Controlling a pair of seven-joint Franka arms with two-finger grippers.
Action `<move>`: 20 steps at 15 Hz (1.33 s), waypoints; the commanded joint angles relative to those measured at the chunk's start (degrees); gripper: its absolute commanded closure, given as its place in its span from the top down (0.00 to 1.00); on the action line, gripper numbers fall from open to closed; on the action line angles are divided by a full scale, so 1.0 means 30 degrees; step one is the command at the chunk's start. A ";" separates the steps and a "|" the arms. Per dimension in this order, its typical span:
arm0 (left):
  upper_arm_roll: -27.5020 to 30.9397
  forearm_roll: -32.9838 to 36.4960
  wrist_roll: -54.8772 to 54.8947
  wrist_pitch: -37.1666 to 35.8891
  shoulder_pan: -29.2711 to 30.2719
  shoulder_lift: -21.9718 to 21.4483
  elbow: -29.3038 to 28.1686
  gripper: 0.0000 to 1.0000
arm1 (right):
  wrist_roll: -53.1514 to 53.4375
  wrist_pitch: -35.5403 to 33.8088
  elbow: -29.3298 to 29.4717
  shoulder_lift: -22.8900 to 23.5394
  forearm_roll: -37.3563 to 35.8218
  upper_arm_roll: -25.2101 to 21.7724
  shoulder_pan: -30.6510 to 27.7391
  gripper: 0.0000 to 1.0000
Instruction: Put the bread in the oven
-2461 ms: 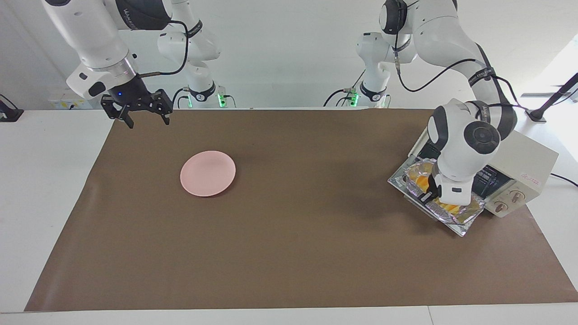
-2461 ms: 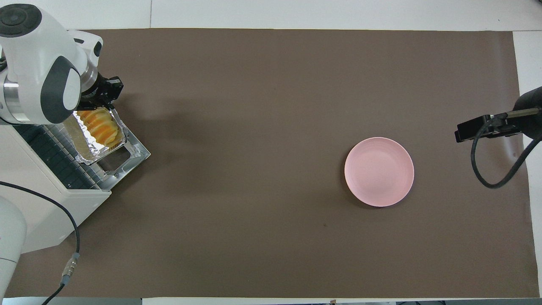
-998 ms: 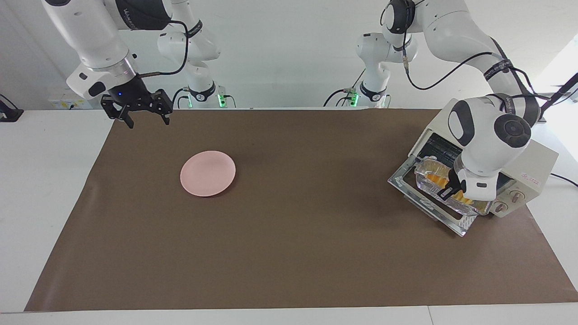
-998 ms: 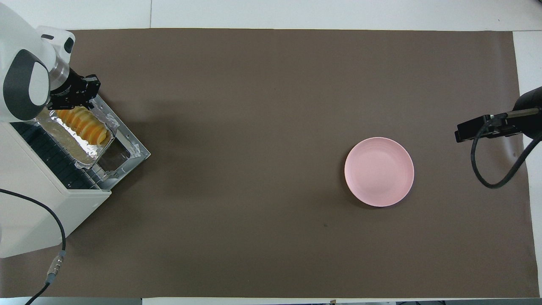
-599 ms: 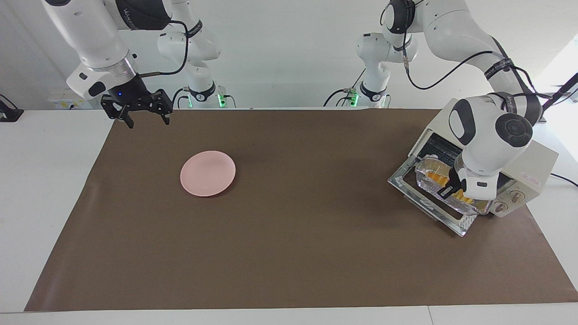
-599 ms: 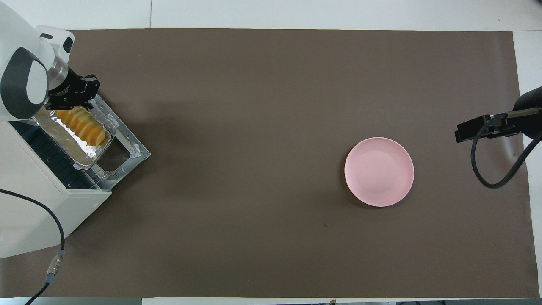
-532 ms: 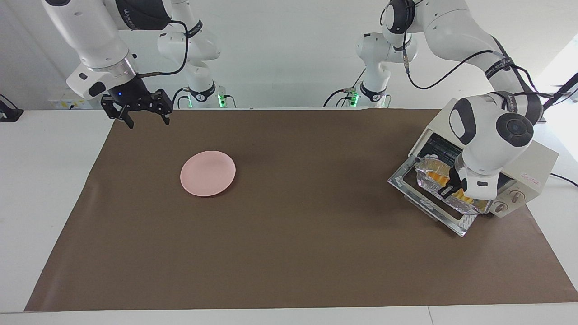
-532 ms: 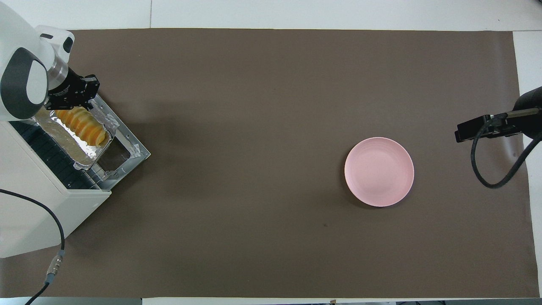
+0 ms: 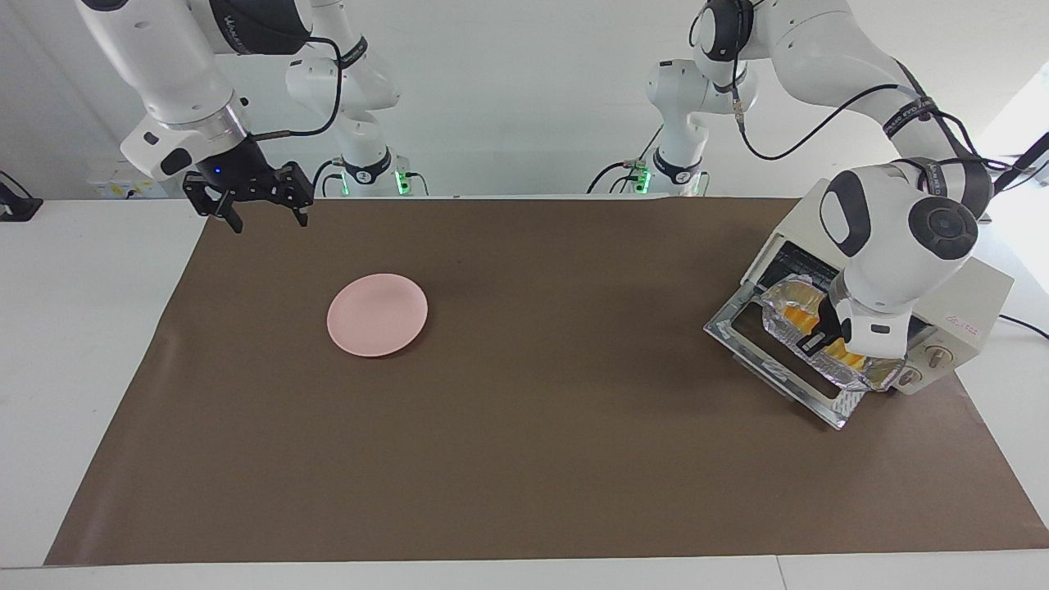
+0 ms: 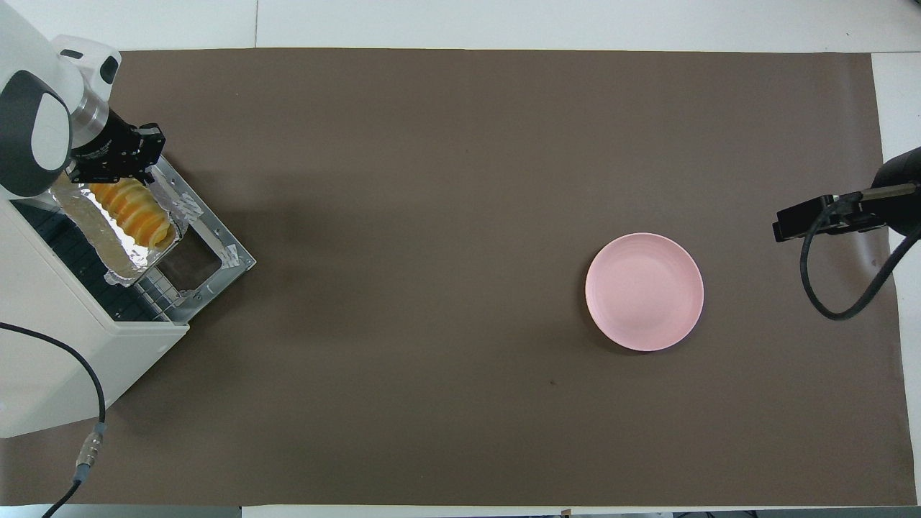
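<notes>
The robot's left gripper needs to release the foil tray on the wire rack (image 10: 95,253) just behind the open glass door of the oven. The tray is now at the oven's mouth.
The bread (image 9: 793,315) (image 10: 134,209), a ridged yellow-orange loaf, lies in a crinkled foil tray (image 9: 862,378) (image 10: 109,253). My left gripper (image 9: 816,341) (image 10: 109,175) is shut on the tray's rim and holds it slightly tilted at the mouth of the oven (image 9: 971,299) (image 10: 50,360). The tray hangs partly over the wire rack and partly over the oven's open glass door (image 9: 774,369) (image 10: 209,265). My left wrist hides part of the loaf in the facing view. My right gripper (image 9: 264,215) (image 10: 784,229) waits open above the mat at the right arm's end.
A round pink plate (image 9: 377,315) (image 10: 644,291) sits bare on the brown mat (image 9: 533,426) toward the right arm's end. The oven's cable (image 10: 93,424) trails off its side farthest from the plate. Two knobs (image 9: 922,360) face outward beside the door.
My left gripper has carried the foil tray with the bread off the open door and deeper into the oven's mouth, tilting it a little. The right arm has stayed still.
</notes>
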 commanded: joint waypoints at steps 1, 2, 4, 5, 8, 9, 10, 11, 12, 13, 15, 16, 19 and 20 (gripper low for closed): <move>-0.0002 -0.0209 0.0854 0.0056 0.0227 -0.0250 -0.0637 0.00 | -0.0439 -0.0097 -0.0383 -0.0420 0.0235 0.0197 -0.0421 1.00; -0.0001 -0.0209 0.1176 0.0056 0.0257 -0.0482 -0.0871 0.00 | -0.0410 -0.0097 -0.0412 -0.0420 0.0235 0.0226 -0.0422 1.00; 0.0028 -0.0180 0.1472 0.0260 0.0257 -0.0776 -0.1661 0.00 | -0.0410 -0.0097 -0.0412 -0.0420 0.0206 0.0197 -0.0393 1.00; 0.0028 -0.0180 0.1472 0.0290 0.0257 -0.0894 -0.1954 0.00 | -0.0439 -0.0097 -0.0412 -0.0420 0.0235 0.0197 -0.0421 1.00; 0.0057 -0.0180 0.1298 0.0057 0.0257 -0.1187 -0.2512 0.00 | -0.0439 -0.0097 -0.0383 -0.0420 0.0235 0.0197 -0.0422 1.00; 0.0057 -0.0180 0.1209 -0.0002 0.0286 -0.1217 -0.2543 0.00 | -0.0439 -0.0097 -0.0383 -0.0420 0.0206 0.0226 -0.0422 1.00; 0.0086 -0.0180 0.1150 -0.0061 0.0286 -0.1246 -0.2601 0.00 | -0.0439 -0.0126 -0.0412 -0.0420 0.0206 0.0226 -0.0422 1.00; 0.0087 -0.0180 0.1034 -0.0090 0.0286 -0.1275 -0.2602 0.00 | -0.0410 -0.0097 -0.0412 -0.0420 0.0206 0.0226 -0.0422 1.00; 0.0087 -0.0180 0.0859 -0.0178 0.0344 -0.1276 -0.2631 0.00 | -0.0410 -0.0097 -0.0383 -0.0420 0.0235 0.0197 -0.0422 1.00; 0.0087 -0.0180 0.0799 -0.0178 0.0432 -0.1305 -0.2631 0.00 | -0.0439 -0.0126 -0.0383 -0.0420 0.0235 0.0197 -0.0422 1.00; 0.0087 -0.0180 0.0154 -0.0208 0.0462 -0.1334 -0.2689 0.00 | -0.0439 -0.0097 -0.0412 -0.0420 0.0235 0.0226 -0.0422 1.00; 0.0087 -0.0180 0.0241 -0.0237 0.0578 -0.1421 -0.2893 0.00 | -0.0439 -0.0097 -0.0412 -0.0420 0.0206 0.0226 -0.0422 1.00; 0.0145 -0.0034 0.0359 -0.0237 0.0697 -0.1772 -0.3625 0.00 | -0.0410 -0.0097 -0.0383 -0.0420 0.0206 0.0197 -0.0422 1.00; 0.0290 -0.0004 0.0359 -0.0266 0.0697 -0.1832 -0.3772 0.00 | -0.0410 -0.0097 -0.0412 -0.0420 0.0206 0.0197 -0.0422 1.00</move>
